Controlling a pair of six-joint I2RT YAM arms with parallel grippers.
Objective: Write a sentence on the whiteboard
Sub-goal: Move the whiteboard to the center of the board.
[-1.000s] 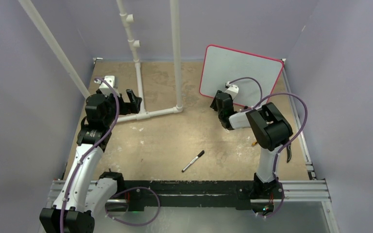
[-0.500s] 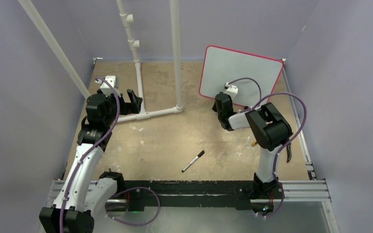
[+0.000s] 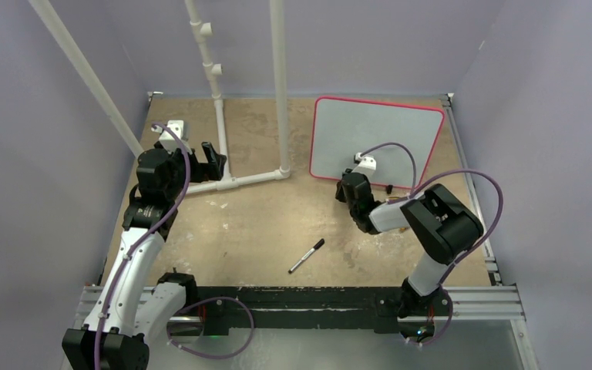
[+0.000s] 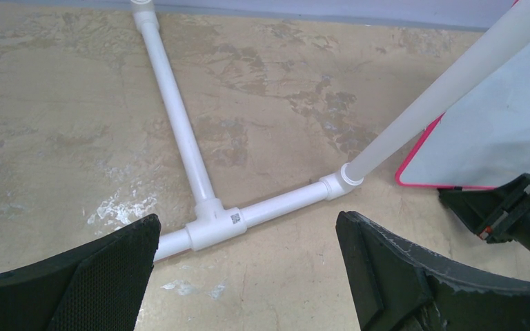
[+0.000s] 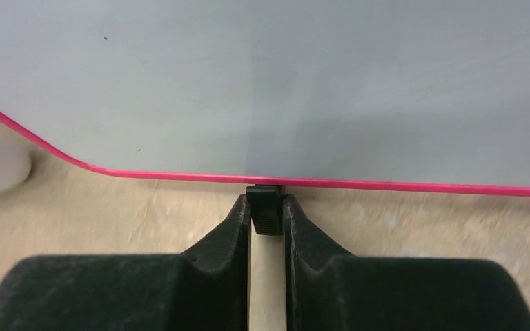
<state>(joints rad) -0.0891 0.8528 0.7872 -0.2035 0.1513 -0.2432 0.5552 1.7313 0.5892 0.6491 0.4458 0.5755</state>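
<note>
The small black foot, now at the board's near edge, will be let go by my right gripper still attached to that edge, after the whole whiteboard has been pulled closer to the marker.
The whiteboard [image 3: 378, 135], white with a pink-red frame, sits at the back right; its face is blank and no sentence shows. It also shows in the left wrist view [image 4: 497, 138] and fills the right wrist view [image 5: 283, 83]. My right gripper [image 3: 346, 183] [image 5: 265, 207] is shut on a small black foot [image 5: 263, 212] at the board's near edge. A black marker [image 3: 307, 255] lies on the table in front, apart from both grippers. My left gripper [image 3: 214, 160] [image 4: 248, 227] is open and empty at the back left.
A white PVC pipe frame [image 3: 235, 182] [image 4: 214, 224] lies on the table with upright poles [image 3: 279, 85], just ahead of my left gripper. Purple walls close in the table. A metal rail [image 3: 316, 297] runs along the near edge.
The whiteboard has swung from a skewed pose to squarer and shifted nearer and left, with my right gripper drawing back toward the near edge. The left arm and marker have not moved.
</note>
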